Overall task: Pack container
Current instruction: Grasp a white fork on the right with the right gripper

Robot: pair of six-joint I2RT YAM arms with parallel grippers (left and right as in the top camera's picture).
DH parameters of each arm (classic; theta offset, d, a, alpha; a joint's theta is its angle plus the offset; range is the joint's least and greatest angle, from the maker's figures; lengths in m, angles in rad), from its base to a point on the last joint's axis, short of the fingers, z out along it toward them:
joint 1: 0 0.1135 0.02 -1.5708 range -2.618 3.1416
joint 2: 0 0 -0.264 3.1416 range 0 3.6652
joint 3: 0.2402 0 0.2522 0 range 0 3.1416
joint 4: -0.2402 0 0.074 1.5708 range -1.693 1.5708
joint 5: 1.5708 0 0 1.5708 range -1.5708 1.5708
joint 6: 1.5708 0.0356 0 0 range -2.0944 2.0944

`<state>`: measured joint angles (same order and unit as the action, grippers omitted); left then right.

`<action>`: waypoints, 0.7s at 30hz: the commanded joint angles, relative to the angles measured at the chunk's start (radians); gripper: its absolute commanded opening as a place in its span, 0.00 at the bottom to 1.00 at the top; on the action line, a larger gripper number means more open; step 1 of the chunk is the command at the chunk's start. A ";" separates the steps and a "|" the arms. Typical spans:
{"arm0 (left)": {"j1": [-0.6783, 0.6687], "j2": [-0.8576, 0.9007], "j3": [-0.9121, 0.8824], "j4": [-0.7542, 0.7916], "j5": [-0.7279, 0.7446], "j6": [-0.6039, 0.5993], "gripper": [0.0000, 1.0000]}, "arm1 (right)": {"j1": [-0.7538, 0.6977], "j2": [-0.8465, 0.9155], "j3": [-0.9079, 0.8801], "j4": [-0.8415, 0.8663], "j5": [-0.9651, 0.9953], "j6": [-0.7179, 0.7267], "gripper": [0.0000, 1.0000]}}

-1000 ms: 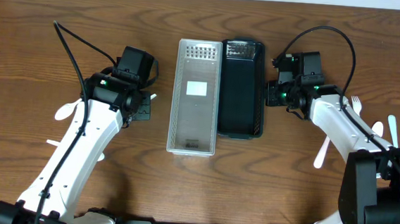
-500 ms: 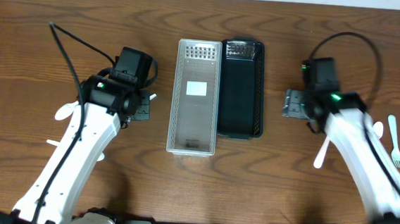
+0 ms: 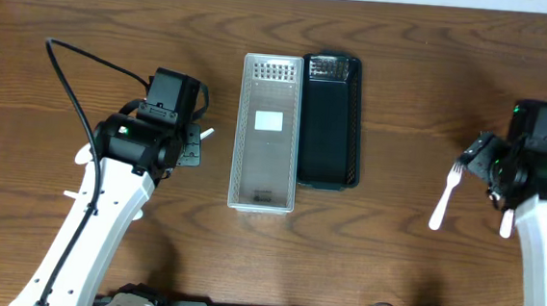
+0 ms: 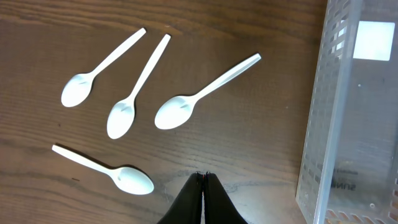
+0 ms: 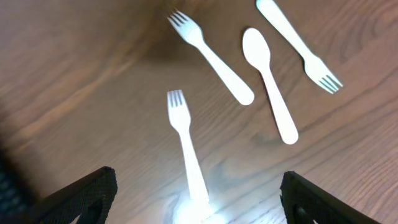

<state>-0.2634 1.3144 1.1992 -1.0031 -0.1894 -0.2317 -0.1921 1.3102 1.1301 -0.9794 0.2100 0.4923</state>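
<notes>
The white fork nearest the black container will be gripped by my right gripper, which will close on the neck [image 3: 454, 178] [image 5: 181, 126], just below the fork's tines.
Two long containers lie side by side mid-table, a clear one [image 3: 267, 133] and a black one [image 3: 332, 119]; both look empty. My left gripper [image 4: 203, 177] is shut with nothing in it, hovering over bare wood between several white spoons [image 4: 199, 98] and the clear container [image 4: 348, 124]. My right gripper [image 5: 199, 193] stands wide open above a white fork [image 5: 186, 143] that lies on the table between its jaws. Beyond it lie a second fork [image 5: 208, 53], a spoon [image 5: 267, 81] and a third fork [image 5: 298, 43]. Overhead, the right gripper [image 3: 482, 166] is far right, by a fork [image 3: 448, 189].
The left arm [image 3: 106, 199] crosses the table's left part over its spoons. The right arm [image 3: 538, 229] runs along the right edge. A wide strip of wood separates the black container from the right-hand cutlery.
My right gripper has swung from beside the black container out to the right-hand cutlery and opened wide. The left arm shifted slightly and stayed shut.
</notes>
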 commanded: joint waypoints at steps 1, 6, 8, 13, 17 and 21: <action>0.005 -0.002 -0.004 -0.003 -0.002 0.009 0.06 | -0.047 0.111 -0.006 0.019 -0.062 -0.064 0.88; 0.005 -0.002 -0.004 -0.008 -0.002 0.009 0.05 | -0.063 0.272 -0.006 0.049 -0.069 -0.097 0.89; 0.005 -0.002 -0.004 -0.010 -0.002 0.009 0.06 | -0.064 0.325 -0.006 0.070 -0.086 -0.126 0.89; 0.005 -0.002 -0.004 -0.010 -0.002 0.009 0.06 | -0.064 0.437 -0.006 0.114 -0.111 -0.169 0.89; 0.005 -0.002 -0.004 -0.010 -0.002 0.009 0.06 | -0.064 0.502 -0.006 0.137 -0.126 -0.177 0.89; 0.005 -0.002 -0.004 -0.010 -0.002 0.009 0.06 | -0.064 0.548 -0.006 0.167 -0.152 -0.195 0.89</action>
<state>-0.2634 1.3144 1.1992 -1.0103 -0.1898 -0.2317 -0.2485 1.8332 1.1282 -0.8204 0.0826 0.3279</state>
